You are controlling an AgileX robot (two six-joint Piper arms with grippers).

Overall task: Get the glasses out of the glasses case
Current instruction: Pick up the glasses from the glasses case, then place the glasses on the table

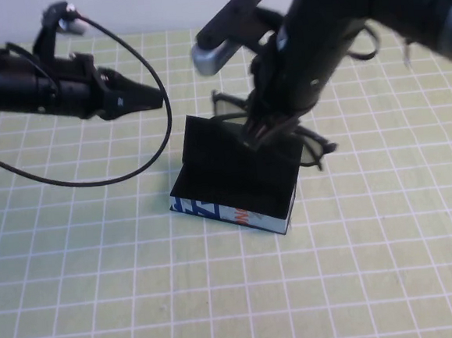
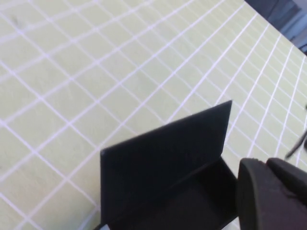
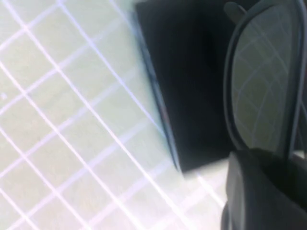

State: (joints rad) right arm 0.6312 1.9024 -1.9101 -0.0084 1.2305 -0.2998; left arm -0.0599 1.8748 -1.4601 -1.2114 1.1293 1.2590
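Next, my right gripper lets go of the black glasses on the open mat [image 1: 359, 234] beside the nearest corner of the glasses case.
The glasses case [image 1: 235, 180] stands open in the middle of the mat, black inside, with its blue, white and orange side facing me. In the left wrist view its lid [image 2: 163, 143] stands upright. My right gripper [image 1: 261, 131] is shut on the bridge of the black glasses [image 1: 316, 149] and holds them just above the case's far edge. One lens [image 3: 264, 86] shows in the right wrist view over the black case [image 3: 192, 86], above my dark finger [image 3: 259, 191]. My left gripper [image 1: 154, 96] is shut and empty, hovering left of the case; its fingers [image 2: 254, 191] are near the lid.
A pale green mat with a white grid [image 1: 102, 288] covers the table. The left arm's black cable [image 1: 143, 164] loops down over the mat left of the case. The right arm's wrist camera [image 1: 220, 44] hangs over the back of the case.
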